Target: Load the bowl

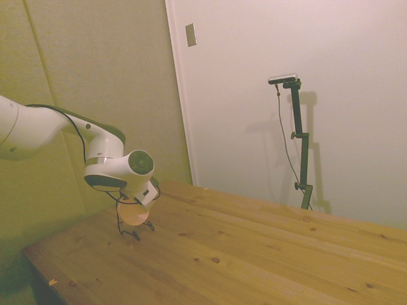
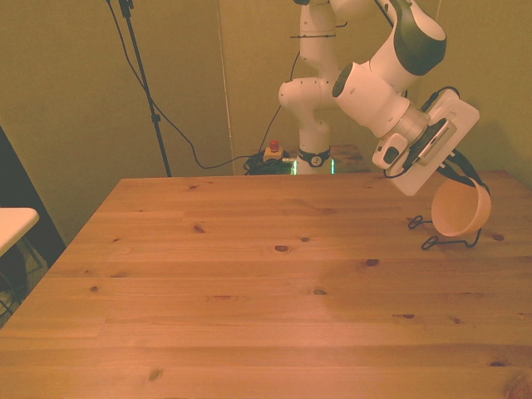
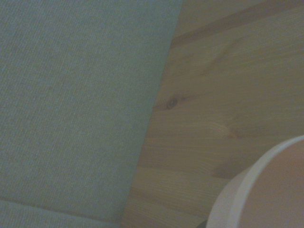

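Observation:
Next, my gripper releases the pale pink bowl tipped on its edge inside the small black wire rack (image 2: 455, 214).
The pale pink bowl (image 2: 462, 209) is tipped on its edge with its hollow facing the front view's left. It sits right over a small black wire rack (image 2: 438, 241) near the table's far corner on the front view's right. I cannot tell whether the bowl touches the wires. My gripper (image 2: 459, 176) comes down at a slant onto the bowl's upper rim and appears shut on it. In the side view the bowl (image 1: 134, 214) hangs under the gripper (image 1: 141, 202), within the rack's upright wires (image 1: 120, 223). The wrist view catches the bowl's rim (image 3: 259, 194).
The wooden table (image 2: 249, 274) stretches wide toward the front view's left and near edge. A wall panel (image 3: 71, 104) stands close behind the rack's corner. Cables and a red button (image 2: 272, 151) lie by the robot's base. A white surface (image 2: 12, 223) juts in at the far left.

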### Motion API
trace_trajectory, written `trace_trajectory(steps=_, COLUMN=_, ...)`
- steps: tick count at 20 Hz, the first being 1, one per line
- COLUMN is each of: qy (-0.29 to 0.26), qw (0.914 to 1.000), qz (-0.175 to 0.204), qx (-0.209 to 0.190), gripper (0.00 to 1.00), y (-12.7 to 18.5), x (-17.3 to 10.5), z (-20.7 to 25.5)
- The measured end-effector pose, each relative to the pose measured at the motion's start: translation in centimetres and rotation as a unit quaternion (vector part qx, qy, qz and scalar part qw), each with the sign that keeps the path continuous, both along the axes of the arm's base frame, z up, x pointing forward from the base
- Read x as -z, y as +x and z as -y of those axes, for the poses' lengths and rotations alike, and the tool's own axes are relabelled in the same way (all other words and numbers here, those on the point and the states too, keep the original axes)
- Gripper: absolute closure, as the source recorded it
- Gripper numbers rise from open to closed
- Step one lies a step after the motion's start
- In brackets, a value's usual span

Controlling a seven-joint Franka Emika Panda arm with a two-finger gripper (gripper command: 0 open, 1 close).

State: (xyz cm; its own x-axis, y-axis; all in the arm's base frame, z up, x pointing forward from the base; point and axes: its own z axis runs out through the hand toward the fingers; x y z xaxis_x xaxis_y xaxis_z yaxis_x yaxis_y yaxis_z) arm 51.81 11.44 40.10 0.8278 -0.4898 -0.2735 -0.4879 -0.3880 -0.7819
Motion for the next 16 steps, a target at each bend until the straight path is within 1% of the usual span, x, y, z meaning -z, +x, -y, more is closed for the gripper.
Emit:
trace_trajectory(steps=6, qy=0.002, qw=1.0000, qz=-0.002, qx=0.001, gripper=1.00, y=-0.1, x=0.2, z=-0.1)
trace_trajectory(steps=16, qy=-0.002, qw=0.9999, qz=-0.010, qx=0.005, gripper=1.00, y=0.2, x=1.3, z=0.1)
